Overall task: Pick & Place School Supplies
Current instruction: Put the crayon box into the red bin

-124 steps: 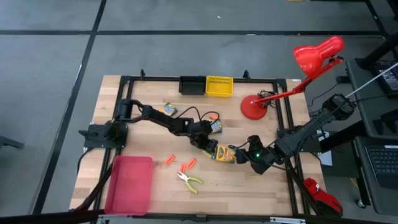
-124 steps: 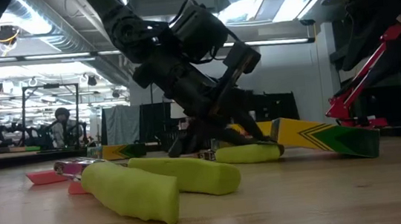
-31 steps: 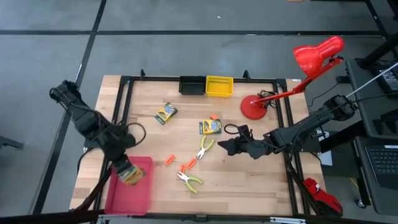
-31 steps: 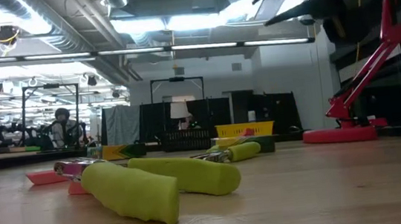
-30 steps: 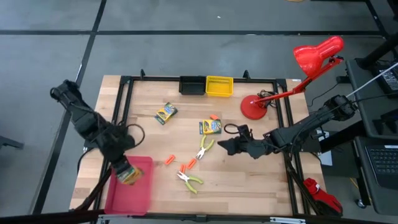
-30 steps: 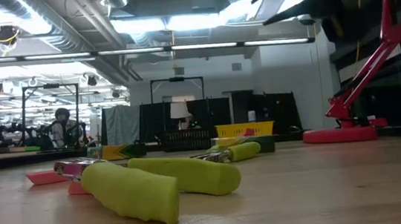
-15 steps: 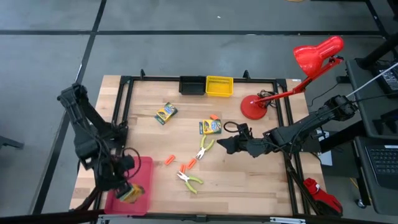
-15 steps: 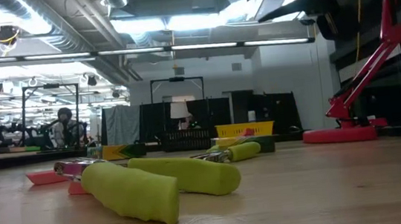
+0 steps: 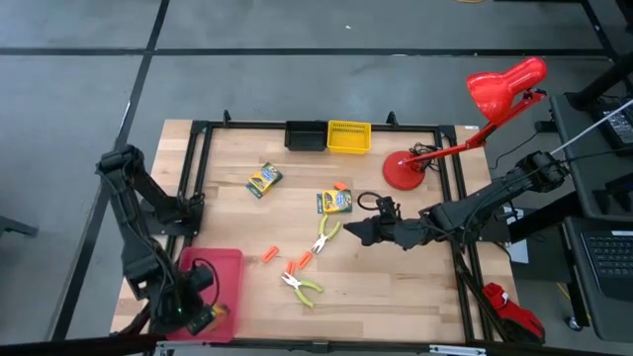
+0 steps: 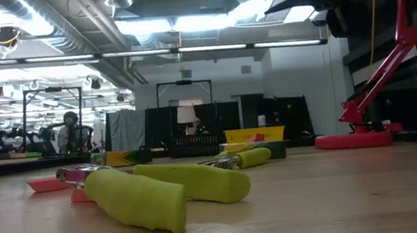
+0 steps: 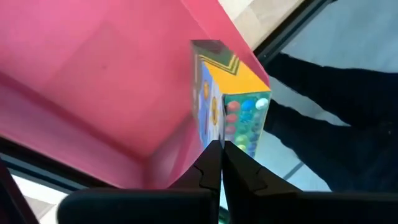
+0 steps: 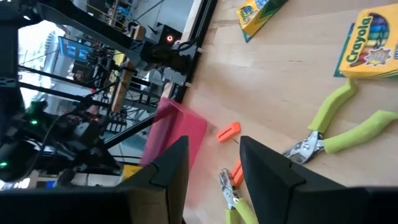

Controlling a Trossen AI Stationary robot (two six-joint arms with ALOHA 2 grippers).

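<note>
The crayon box is tilted over the red tray's rim, so my left gripper will open and nudge the box down until it lies flat on the tray's bottom (image 11: 127,74).
My left gripper (image 9: 201,318) is at the near end of the red tray (image 9: 213,272), shut on a yellow-and-green crayon box (image 11: 227,102). Two more crayon boxes (image 9: 264,179) (image 9: 335,202) lie flat on the table. Two pliers with lime-green handles (image 9: 324,235) (image 9: 301,287) and several orange pieces (image 9: 269,255) (image 9: 300,261) lie mid-table. My right gripper (image 9: 358,233) hovers open right of the pliers, fingers pointing toward the table's left; its wrist view shows the pliers (image 12: 339,124) and a crayon box (image 12: 373,53). My left gripper (image 11: 221,155) pinches the crayon box between its two fingers at one narrow end (image 11: 239,144). The fingers come from above, slanting down. The box sticks out past the fingertips over the tray's floor (image 11: 93,81); whether it touches the tray I cannot tell.
A black bin (image 9: 306,134) and a yellow bin (image 9: 348,135) stand at the far edge. A red desk lamp's base (image 9: 402,171) sits far right. A black frame (image 9: 198,168) runs round the table. Bare wood lies near right of the pliers. A person sits in the room beyond (image 10: 66,131).
My left arm has swung toward the table's near edge, carrying the crayon box from over the tray's far part to its near end, still shut on the box. In the low view my right gripper has risen slightly.
</note>
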